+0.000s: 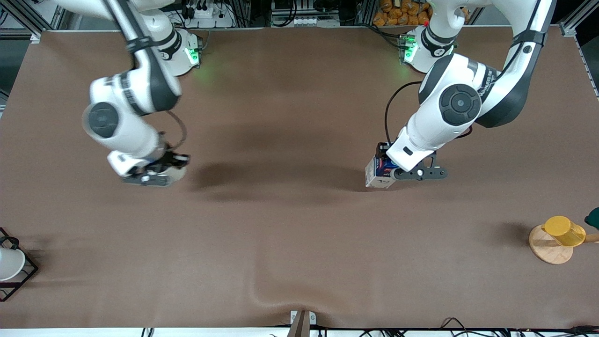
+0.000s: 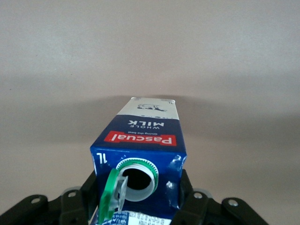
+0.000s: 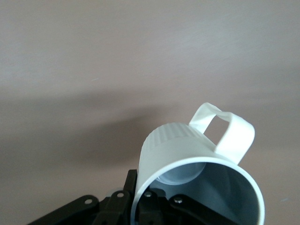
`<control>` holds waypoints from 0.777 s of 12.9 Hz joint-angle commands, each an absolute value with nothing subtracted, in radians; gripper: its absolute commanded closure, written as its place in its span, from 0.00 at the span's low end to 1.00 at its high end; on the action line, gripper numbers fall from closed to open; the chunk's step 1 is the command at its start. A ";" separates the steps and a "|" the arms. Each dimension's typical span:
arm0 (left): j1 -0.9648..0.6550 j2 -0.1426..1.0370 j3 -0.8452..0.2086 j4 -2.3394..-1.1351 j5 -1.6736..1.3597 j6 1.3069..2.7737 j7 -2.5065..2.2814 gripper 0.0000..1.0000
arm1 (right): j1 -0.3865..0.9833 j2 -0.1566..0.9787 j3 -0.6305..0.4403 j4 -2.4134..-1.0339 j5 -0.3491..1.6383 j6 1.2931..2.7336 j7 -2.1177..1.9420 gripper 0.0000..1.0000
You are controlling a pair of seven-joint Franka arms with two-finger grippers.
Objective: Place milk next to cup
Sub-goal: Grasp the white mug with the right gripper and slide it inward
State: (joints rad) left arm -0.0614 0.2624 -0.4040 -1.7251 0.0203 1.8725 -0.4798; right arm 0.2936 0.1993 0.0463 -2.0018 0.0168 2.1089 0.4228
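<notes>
Next, I should carry the cream-white cup with my right gripper to the shadowed patch of table (image 1: 275, 166) between my grippers and lower it there. The cup is still held above the table and off to the side of that patch, so it's too early to release it.
The milk (image 1: 376, 177) is a dark-blue-topped carton with pale sides and a red label band. It stands upright at the table's middle, toward the left arm's end. My left gripper (image 1: 384, 164) is shut on its upper part. In the left wrist view the milk (image 2: 140, 136) sits between my left gripper's (image 2: 138, 194) black fingers, with its green cap flipped open. My right gripper (image 1: 161, 167) is shut on the cream-white cup (image 1: 177, 174), lifted above the table toward the right arm's end. In the right wrist view my right gripper (image 3: 143, 197) pinches the cup's (image 3: 178, 145) wall, and the handle shows.
A yellow cup (image 1: 564, 230) on a wooden disc (image 1: 547, 250) stands near the left arm's end, nearer the front camera, with a dark green thing (image 1: 593, 217) beside it. A black wire rack (image 1: 21, 276) with a white cup (image 1: 8, 263) is at the right arm's end.
</notes>
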 commanded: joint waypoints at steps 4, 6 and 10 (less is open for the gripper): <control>-0.067 0.241 -0.417 -1.660 0.029 1.773 -0.505 0.32 | 0.536 0.337 0.034 -1.879 0.099 2.109 0.653 1.00; -0.069 0.241 -0.417 -1.654 0.026 1.755 -0.505 0.32 | 0.610 0.418 0.034 -1.801 0.155 2.128 0.722 1.00; -0.067 0.241 -0.417 -1.637 0.026 1.724 -0.505 0.32 | 0.706 0.584 0.032 -1.695 0.155 2.322 0.811 1.00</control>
